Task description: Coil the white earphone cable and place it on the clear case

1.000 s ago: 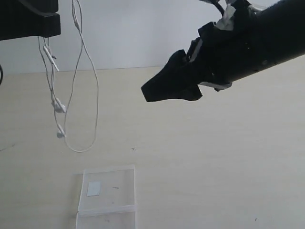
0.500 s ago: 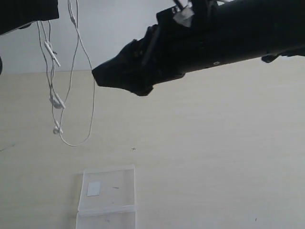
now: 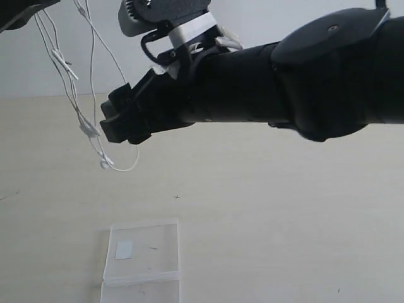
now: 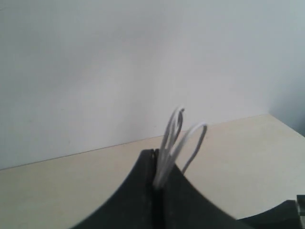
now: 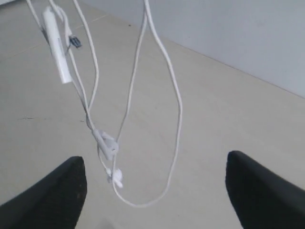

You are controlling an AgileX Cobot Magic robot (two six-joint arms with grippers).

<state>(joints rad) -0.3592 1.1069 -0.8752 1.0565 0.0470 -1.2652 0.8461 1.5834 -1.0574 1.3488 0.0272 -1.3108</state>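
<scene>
The white earphone cable is hanging, and my right gripper needs to close on the parts (image 3: 75,95) (image 5: 83,94) just below its inline remote, above the earbuds.
The white earphone cable (image 3: 81,120) hangs in long loops from my left gripper (image 3: 19,11) at the top left corner of the exterior view. In the left wrist view that gripper (image 4: 156,183) is shut on the cable (image 4: 175,138), with two loops sticking out past the fingertips. My right gripper (image 3: 117,123) has reached across to the left and stands open right beside the hanging loops. In the right wrist view the earbuds (image 5: 108,148), the inline remote (image 5: 56,45) and the bottom loop (image 5: 157,191) hang between and ahead of its wide-apart fingertips (image 5: 157,191). The clear case (image 3: 142,260) lies flat on the table below.
The pale table (image 3: 284,221) stretches to a white wall (image 3: 265,16) behind. My right arm (image 3: 303,82) spans the upper part of the exterior view from the right edge.
My right arm has swept leftwards across the view until its gripper is at the hanging cable. The loops have swung and their bottom has risen a little.
</scene>
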